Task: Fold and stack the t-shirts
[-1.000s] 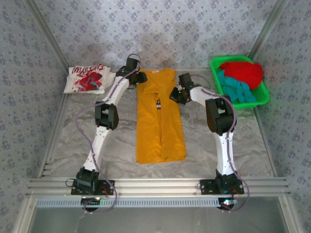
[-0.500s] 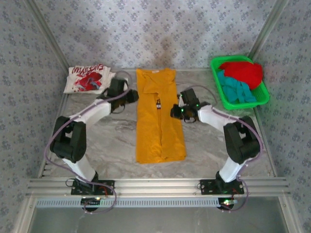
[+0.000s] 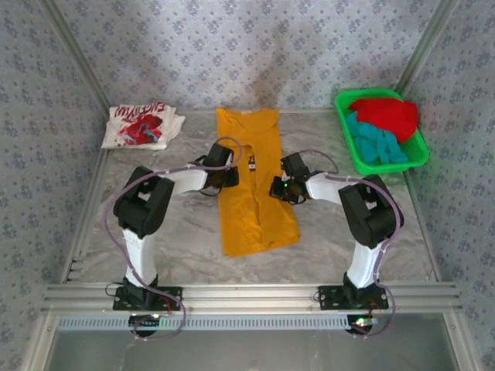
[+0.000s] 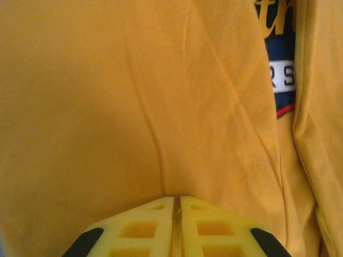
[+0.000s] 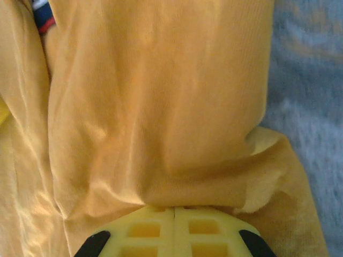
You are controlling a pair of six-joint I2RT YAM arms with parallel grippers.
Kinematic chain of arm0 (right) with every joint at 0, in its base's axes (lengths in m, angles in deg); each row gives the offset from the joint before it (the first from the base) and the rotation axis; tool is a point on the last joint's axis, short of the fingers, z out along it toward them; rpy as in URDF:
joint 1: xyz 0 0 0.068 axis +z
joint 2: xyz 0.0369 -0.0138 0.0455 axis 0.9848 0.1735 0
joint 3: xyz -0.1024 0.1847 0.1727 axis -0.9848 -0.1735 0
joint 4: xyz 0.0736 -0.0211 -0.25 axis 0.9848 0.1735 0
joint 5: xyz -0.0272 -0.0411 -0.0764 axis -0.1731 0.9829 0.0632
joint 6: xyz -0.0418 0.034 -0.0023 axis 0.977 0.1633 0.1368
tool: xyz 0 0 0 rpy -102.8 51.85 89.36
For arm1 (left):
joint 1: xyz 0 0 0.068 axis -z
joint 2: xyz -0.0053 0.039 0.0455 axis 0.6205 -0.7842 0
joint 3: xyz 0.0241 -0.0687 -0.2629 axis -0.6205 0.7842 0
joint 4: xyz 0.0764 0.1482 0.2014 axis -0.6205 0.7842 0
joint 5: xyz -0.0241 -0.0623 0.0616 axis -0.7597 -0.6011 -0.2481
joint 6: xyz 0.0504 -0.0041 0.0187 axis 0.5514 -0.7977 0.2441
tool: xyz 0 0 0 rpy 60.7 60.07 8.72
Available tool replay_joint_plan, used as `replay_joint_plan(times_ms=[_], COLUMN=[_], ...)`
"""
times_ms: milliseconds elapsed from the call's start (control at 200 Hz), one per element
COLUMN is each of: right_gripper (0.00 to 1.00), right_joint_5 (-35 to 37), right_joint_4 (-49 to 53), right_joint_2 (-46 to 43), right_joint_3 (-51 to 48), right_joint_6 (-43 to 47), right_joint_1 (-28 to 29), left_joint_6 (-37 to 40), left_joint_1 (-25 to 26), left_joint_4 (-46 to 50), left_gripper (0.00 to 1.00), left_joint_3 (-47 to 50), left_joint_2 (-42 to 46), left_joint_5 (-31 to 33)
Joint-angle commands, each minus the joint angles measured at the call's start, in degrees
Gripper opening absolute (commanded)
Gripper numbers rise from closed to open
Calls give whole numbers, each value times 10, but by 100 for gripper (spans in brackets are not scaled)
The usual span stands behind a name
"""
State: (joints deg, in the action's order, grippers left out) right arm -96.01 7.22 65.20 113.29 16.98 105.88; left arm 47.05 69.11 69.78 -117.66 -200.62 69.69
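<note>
Next, my right gripper takes the near hem corner [image 3: 296, 240] and pulls it in, because my grippers hold the yellow-orange t-shirt midway and its lower end flares crooked.
The yellow-orange t-shirt [image 3: 251, 216] lies lengthwise in the middle of the table, its sides folded in. My left gripper [image 3: 230, 176] sits at its left edge, shut, with its fingertips resting on the orange cloth [image 4: 107, 107]. The dark blue chest print [image 4: 281, 64] shows just beyond. My right gripper [image 3: 277, 188] is at the shirt's right edge, shut on a bunched fold of the cloth [image 5: 161, 80] at its tips [image 5: 176, 208]. A white t-shirt with a red graphic [image 3: 141, 125] lies folded at the back left.
A green basket [image 3: 418, 158] at the back right holds a red t-shirt [image 3: 387, 114] and a teal one [image 3: 375, 143]. Grey marbled table [image 5: 311, 80] shows beside the shirt's right edge. Patterned walls close in the back and sides.
Both grippers have come down from the shirt's collar end to its middle, along its two sides. The left gripper has closed. The shirt's lower end has shifted slightly and lies a little askew.
</note>
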Motion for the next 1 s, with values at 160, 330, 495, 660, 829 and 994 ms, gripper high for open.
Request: replay_joint_plan(times_ms=[160,330,495,660,829,994], right_gripper=[0,0,3,20,43,44], right_joint_5=[21,-1,-13,15,-95,-159], right_joint_4=[46,74,106,165,159,202], right_joint_2=[93,79,-38,-208,-325,-335], right_joint_3=[90,128,93,-14,-174,-205], right_joint_6=[-6,-6,27,64,60,100], right_joint_1=[-38,-33,-21,-22,-124,-167], left_joint_6=[17,27,26,4,-42,-73], left_joint_1=[-7,-28,-39,-36,-21,24], left_joint_4=[50,65,54,84,104,123], left_gripper=[11,15,27,44,54,57], left_joint_3=[-148,-151,-55,83,228,286], left_joint_2=[-86,-57,66,235,379,414], left_joint_5=[38,46,58,64,3,-48])
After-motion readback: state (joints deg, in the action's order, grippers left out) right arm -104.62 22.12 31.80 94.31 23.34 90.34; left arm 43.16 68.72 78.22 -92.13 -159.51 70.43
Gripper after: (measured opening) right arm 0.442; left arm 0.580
